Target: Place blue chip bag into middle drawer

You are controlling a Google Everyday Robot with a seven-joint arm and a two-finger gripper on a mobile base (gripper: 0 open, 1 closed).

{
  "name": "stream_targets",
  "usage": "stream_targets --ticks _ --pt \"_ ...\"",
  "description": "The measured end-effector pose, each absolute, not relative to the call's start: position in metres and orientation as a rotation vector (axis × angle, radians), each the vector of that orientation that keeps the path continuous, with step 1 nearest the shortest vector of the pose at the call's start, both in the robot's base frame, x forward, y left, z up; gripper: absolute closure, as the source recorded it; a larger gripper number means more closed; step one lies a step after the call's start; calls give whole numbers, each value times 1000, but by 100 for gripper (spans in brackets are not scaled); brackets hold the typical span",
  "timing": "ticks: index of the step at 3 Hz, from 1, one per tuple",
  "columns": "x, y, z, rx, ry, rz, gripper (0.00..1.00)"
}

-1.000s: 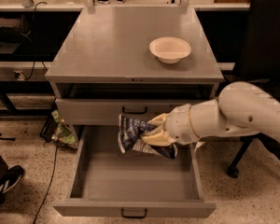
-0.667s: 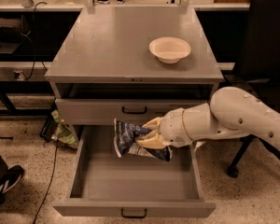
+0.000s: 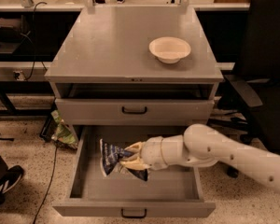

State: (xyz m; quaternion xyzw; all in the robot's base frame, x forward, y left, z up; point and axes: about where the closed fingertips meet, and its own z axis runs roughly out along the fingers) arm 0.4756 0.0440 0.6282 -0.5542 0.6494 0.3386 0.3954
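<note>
Next, my gripper lets go of the blue chip bag near the centre of the middle drawer's bottom (image 3: 127, 171), behind the black handle.
The blue chip bag (image 3: 113, 157) is a crinkly dark-blue foil bag with white lettering. My gripper (image 3: 130, 157) is shut on its right side and holds it inside the open middle drawer (image 3: 84, 181), left of centre and just above the drawer floor. The white arm reaches in from the right over the drawer's right wall. The drawer is pulled far out, with tall grey side walls, a flat front and a small black handle (image 3: 134, 213).
A white bowl (image 3: 170, 49) sits on the cabinet top. The shallower drawer (image 3: 134, 110) above is shut. A green crumpled wrapper (image 3: 61, 132) lies on the floor left of the cabinet. A black chair (image 3: 266, 78) stands at the right.
The arm has moved left and lower, carrying the chip bag from the drawer's middle toward its left side and deeper between the walls.
</note>
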Motion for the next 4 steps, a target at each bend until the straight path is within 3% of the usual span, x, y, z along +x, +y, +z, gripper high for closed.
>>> stream_targets --ticks 2,4 --pt "500 81 533 -1235 1632 950 100" --pt "502 80 519 -1242 1661 932 100"
